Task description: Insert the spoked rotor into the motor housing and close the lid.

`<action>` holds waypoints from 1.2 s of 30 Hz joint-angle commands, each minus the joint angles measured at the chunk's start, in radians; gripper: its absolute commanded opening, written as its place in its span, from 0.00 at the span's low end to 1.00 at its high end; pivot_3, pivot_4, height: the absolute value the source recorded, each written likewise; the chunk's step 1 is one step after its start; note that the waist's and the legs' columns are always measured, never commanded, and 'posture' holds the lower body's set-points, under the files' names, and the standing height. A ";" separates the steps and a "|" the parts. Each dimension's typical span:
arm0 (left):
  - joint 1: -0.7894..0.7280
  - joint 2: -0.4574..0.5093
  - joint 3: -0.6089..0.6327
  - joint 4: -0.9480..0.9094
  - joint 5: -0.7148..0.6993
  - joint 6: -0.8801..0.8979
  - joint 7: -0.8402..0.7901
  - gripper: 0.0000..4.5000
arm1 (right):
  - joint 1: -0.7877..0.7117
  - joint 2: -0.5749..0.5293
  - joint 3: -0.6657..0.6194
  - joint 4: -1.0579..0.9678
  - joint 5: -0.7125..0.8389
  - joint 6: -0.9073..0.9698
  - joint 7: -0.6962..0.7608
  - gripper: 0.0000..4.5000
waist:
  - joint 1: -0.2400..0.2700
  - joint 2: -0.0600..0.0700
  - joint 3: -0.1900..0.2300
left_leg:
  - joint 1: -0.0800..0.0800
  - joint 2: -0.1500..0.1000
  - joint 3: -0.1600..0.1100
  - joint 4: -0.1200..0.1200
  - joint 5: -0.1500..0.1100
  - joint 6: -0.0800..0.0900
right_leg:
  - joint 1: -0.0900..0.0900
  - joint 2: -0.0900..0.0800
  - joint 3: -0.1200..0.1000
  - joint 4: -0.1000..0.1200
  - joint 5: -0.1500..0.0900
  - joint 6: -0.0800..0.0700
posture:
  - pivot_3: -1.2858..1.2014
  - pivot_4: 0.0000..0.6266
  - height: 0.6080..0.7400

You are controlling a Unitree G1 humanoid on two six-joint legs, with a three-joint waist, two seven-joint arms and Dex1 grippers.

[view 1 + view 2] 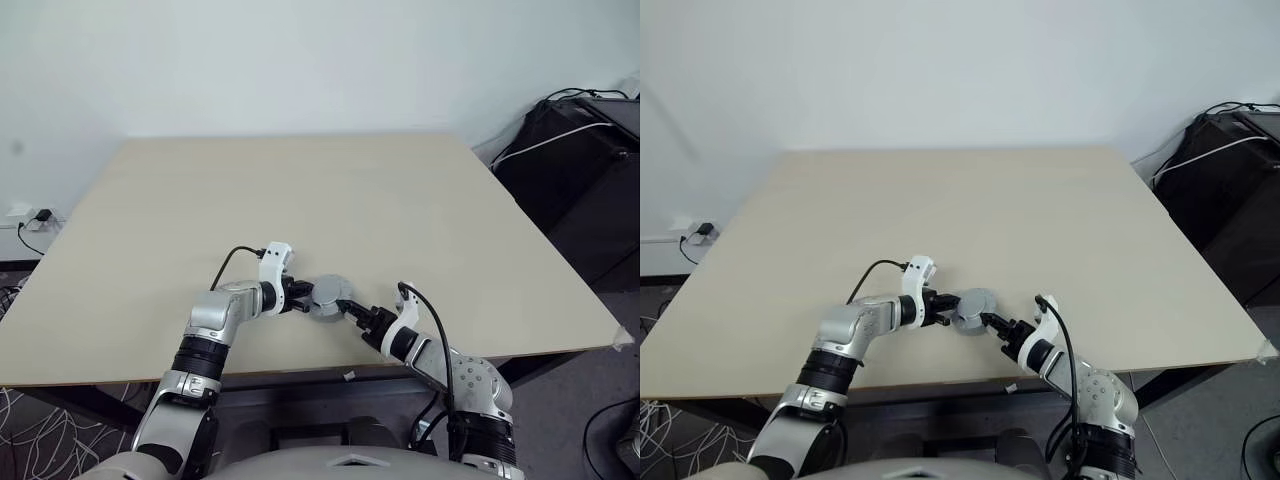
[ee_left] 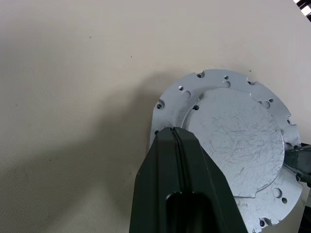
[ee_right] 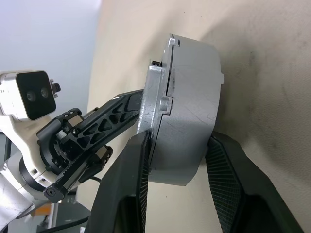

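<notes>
Next, I back my left gripper off, open it and grip across the lid's near side [image 1: 322,316], because its shut fingers only touch the top of the lid's rim.
The lid [image 2: 238,141] is a round grey metal cap with a holed flange and a plain smooth face with a raised centre. It is held just above the beige table [image 1: 330,200] near the front edge, between both grippers. My left gripper [image 2: 175,132] is shut, and its joined tip rests on the flange's rim. From the other side, my right gripper [image 3: 179,138] has a finger over the lid's top face and one under its bottom [image 3: 194,97]. The spoked rotor and the motor housing are hidden.
The table's front edge [image 1: 300,370] runs just below both wrists. Black bags with a white cable [image 1: 580,170] stand on the floor to the right of the table. A wall socket with plugs [image 1: 30,217] is at the far left.
</notes>
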 commanded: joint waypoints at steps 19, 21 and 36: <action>0.254 -0.200 0.257 -0.526 -0.292 0.007 0.160 0.00 | 0.011 0.051 -0.012 -0.092 0.130 -0.021 0.007 0.30 | -0.002 0.000 0.002 | -0.005 0.002 0.001 0.000 0.000 0.000 | -0.001 -0.001 0.001 0.001 0.000 0.000 | 0.52 0.00 1.00; 0.297 -0.226 0.287 -0.569 -0.345 -0.023 0.195 0.00 | 0.012 0.051 -0.013 -0.095 0.138 -0.026 0.003 0.30 | -0.001 0.001 0.002 | -0.004 0.003 0.001 -0.001 0.000 0.000 | -0.001 -0.001 0.002 0.001 0.000 -0.001 | 0.52 0.00 1.00; 0.666 -0.268 0.302 -0.487 -0.786 -0.073 0.240 0.49 | -0.080 0.117 0.009 -0.103 0.267 -0.068 -0.078 0.30 | -0.007 -0.001 0.006 | -0.002 0.003 0.001 0.000 -0.001 0.000 | -0.002 -0.002 0.000 0.000 -0.004 -0.007 | 0.52 0.00 1.00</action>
